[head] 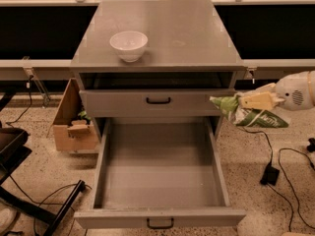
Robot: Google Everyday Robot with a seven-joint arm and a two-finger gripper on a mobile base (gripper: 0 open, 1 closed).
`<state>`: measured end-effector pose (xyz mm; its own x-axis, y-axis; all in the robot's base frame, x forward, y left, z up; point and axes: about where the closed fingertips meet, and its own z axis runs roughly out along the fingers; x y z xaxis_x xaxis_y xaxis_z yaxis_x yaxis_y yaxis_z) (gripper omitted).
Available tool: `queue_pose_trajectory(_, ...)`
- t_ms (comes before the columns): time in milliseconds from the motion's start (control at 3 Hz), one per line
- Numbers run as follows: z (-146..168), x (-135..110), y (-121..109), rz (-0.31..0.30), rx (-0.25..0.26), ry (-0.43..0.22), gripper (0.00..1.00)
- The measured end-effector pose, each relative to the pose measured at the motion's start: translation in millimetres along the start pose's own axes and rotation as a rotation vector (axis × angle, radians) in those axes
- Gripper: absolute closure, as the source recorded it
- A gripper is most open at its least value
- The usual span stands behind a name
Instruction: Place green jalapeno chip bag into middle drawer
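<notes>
The green jalapeno chip bag will be released on the drawer's grey bottom [178,167], slightly off-centre toward the black cables.
The green jalapeno chip bag [246,113] is a crinkled light-green foil bag held in the air at the right, beside the cabinet's right edge. My gripper [244,102] comes in from the right and is shut on the bag, level with the closed drawer front. The middle drawer [162,210] is pulled out wide below and to the left of the bag. Its flat grey floor is bare. The bag hangs just outside the drawer's right wall, above it.
A white bowl [129,44] stands on the grey cabinet top [187,38]. A closed drawer front with a black handle [158,101] sits above the open drawer. A cardboard box [74,124] is on the floor at the left. Black cables [275,166] lie at the right.
</notes>
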<state>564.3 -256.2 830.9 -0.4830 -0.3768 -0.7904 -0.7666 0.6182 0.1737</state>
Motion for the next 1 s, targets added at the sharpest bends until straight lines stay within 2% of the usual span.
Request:
queue_pose_trajectory(333, 60, 13, 14, 0.049, -0.072, -0.004, 1.00)
queue_pose_trajectory(667, 164, 43, 27, 0.181, -0.176, -0.042, 1.00)
queue_pose_trajectory(1000, 220, 67, 26, 0.254, -0.195, -0.065, 1.00)
